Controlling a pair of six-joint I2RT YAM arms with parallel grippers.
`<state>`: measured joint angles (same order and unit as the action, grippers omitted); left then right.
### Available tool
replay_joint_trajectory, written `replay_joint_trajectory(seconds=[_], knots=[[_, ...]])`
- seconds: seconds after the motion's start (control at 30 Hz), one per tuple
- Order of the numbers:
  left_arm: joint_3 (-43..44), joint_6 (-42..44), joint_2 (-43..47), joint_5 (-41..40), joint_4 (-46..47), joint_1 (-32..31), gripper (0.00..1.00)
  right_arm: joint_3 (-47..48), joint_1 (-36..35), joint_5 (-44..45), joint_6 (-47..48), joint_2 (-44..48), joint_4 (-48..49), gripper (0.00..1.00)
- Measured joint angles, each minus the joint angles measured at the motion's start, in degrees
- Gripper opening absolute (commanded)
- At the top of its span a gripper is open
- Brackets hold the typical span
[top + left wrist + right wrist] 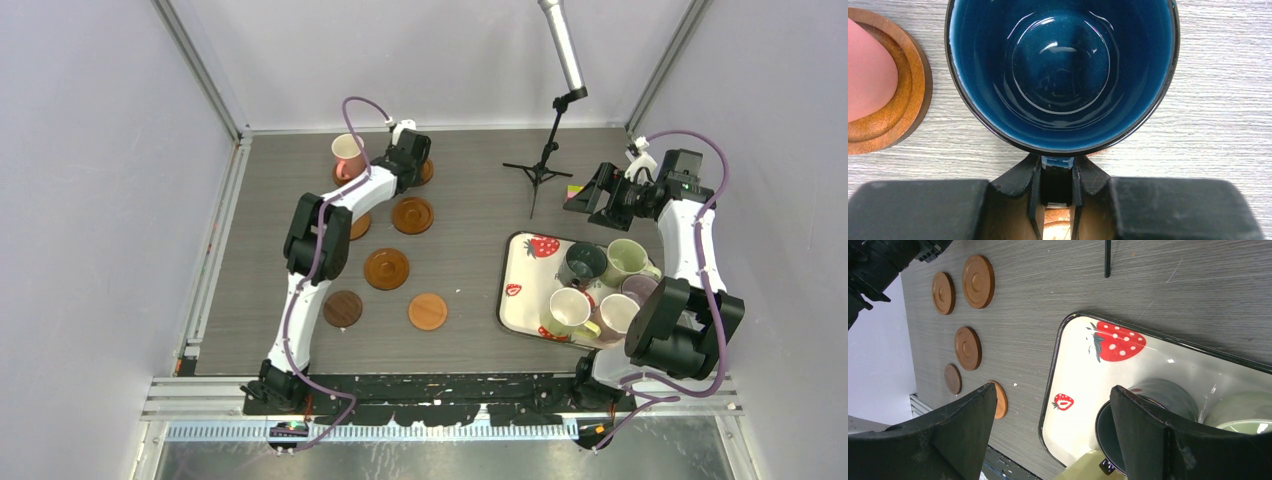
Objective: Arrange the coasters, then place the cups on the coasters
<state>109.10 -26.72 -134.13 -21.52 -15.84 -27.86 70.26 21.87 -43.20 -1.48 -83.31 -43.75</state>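
Observation:
Next, my left gripper sets down and lets go of the dark blue cup on the back brown coaster [413, 169] [1084, 88], beside the pink cup. The dark blue cup is over a brown coaster now.
My left gripper [1056, 172] is shut on the handle of a dark blue cup [1063, 75], which sits over a brown coaster [1058, 227] mostly hidden beneath it; another is seen between the fingers. In the top view this gripper [410, 157] is at the back of the table. Beside it a pink cup [348, 155] stands on a coaster [908, 100]. More coasters [412, 215] [386, 268] [428, 311] and a darker one [343, 308] lie bare. My right gripper [1053, 389] hangs open above the tray's far end, holding nothing.
A white strawberry-print tray [520, 290] at the right holds dark grey [583, 263], light green [628, 260], pale yellow [570, 310], cream-pink [617, 315] and purple [640, 290] cups. A microphone stand [545, 165] rises at the back, between the arms.

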Motion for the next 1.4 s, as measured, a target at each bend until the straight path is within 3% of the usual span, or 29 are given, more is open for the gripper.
replay_joint_trajectory(seconds=[0.77,0.93,1.4], knots=[[2.27,-2.43,-0.59,-1.4,-4.59,-1.51,0.0,-0.52,0.0,0.02,-0.02,0.0,0.07,0.88],[2.49,-2.95,-0.61,-1.29,-5.14,-1.51,0.05,-0.52,0.0,0.02,-0.02,0.0,0.04,0.88],[6.58,-2.84,-3.15,-0.37,-5.95,-1.55,0.07,-0.52,0.0,0.02,-0.02,0.0,0.04,0.88]])
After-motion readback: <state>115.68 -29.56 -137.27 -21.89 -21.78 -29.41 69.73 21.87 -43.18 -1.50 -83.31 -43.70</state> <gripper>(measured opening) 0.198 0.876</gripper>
